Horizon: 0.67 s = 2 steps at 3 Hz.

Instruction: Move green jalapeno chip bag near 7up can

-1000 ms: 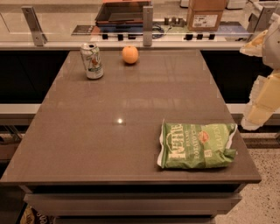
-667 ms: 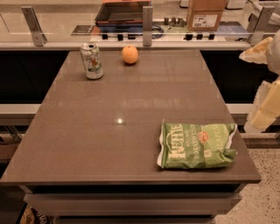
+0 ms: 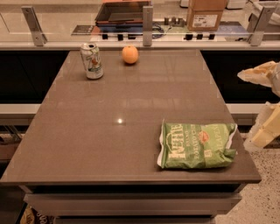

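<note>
Next, I close my gripper on the end point(image 3: 218, 146) of the green jalapeno chip bag that is farther from the 7up can.
The green jalapeno chip bag point(image 3: 197, 145) lies flat near the table's front right corner, with its white "Kettle" lettering facing up. The 7up can point(image 3: 92, 61) stands upright at the far left of the table, a long way from the bag. My gripper point(image 3: 265, 105) shows as cream-coloured parts at the right edge of the camera view. It is off the table's right side, just right of the bag and apart from it, and it holds nothing that I can see.
A round orange fruit point(image 3: 130, 54) sits at the far edge, right of the can. Behind the brown table point(image 3: 131, 109) runs a counter with metal posts point(image 3: 147, 19), a dark tray and a cardboard box point(image 3: 206, 13). The floor lies to the right.
My gripper has moved downward along the right edge of the view. The bag, the can and the orange have not moved.
</note>
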Tool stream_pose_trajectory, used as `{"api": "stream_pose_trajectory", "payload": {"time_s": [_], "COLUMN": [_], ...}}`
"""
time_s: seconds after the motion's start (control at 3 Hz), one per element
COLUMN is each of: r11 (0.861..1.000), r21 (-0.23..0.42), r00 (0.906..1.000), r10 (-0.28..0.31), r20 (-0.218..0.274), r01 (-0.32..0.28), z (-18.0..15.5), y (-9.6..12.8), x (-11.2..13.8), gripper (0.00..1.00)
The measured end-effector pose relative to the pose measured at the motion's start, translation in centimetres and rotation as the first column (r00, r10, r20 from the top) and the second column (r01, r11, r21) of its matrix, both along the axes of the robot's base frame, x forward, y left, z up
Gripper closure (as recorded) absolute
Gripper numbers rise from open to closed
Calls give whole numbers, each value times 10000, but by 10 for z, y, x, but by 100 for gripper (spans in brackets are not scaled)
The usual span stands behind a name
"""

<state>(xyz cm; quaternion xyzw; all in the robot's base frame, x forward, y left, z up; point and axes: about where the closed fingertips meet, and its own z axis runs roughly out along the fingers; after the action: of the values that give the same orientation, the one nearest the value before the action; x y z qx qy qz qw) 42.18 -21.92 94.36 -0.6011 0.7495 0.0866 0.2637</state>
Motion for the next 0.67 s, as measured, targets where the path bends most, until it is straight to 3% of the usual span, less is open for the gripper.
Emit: {"api": "stream_pose_trajectory", "payload": {"time_s": [0.67], "r11": [9969], "r21": [780], "r00": [10000], "r10": [65], "r20": [-21], "r01": [-63], "z": [-40], "y": [7], "x": [4], "gripper": [0]}}
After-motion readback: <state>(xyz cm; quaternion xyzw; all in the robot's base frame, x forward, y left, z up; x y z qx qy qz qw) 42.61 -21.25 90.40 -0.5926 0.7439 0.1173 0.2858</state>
